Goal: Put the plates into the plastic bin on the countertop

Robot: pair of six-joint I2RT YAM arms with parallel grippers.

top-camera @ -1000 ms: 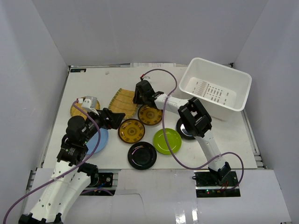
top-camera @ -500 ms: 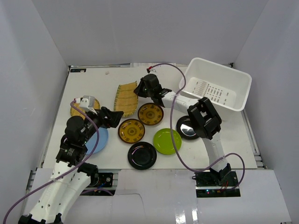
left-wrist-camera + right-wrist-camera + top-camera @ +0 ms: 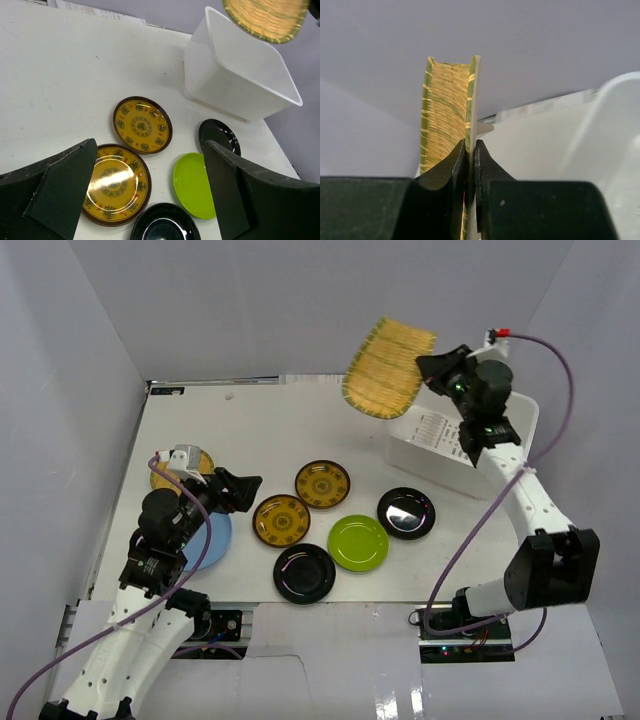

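Next, I set the squarish yellow woven plate on the slotted bottom of the white plastic bin (image 3: pixel 458 438) with my right gripper. The plate is tilted in the air and still has to move right to be over it.
My right gripper (image 3: pixel 432 365) is shut on the rim of the squarish yellow woven plate (image 3: pixel 388 368) and holds it tilted in the air by the left end of the white plastic bin (image 3: pixel 440 462). In the right wrist view the jaws (image 3: pixel 470 150) pinch that plate (image 3: pixel 445 105) edge-on. On the countertop (image 3: pixel 250 425) lie two brown-rimmed plates (image 3: pixel 281 520) (image 3: pixel 323 484), a lime green plate (image 3: pixel 358 542) and two black plates (image 3: pixel 304 573) (image 3: pixel 406 512). A light blue plate (image 3: pixel 212 540) and a round woven plate (image 3: pixel 160 475) lie partly under my left arm. My left gripper (image 3: pixel 235 490) is open and empty above the brown-rimmed plates (image 3: pixel 116 185).
The bin (image 3: pixel 240 75) stands at the back right of the countertop, close to the right wall. Grey walls close in the table on three sides. The metal-edged border (image 3: pixel 545 540) runs along the right side.
My right gripper has lifted the squarish woven plate off the table and carried it up and to the right, toward the bin. My left arm has stayed in place.
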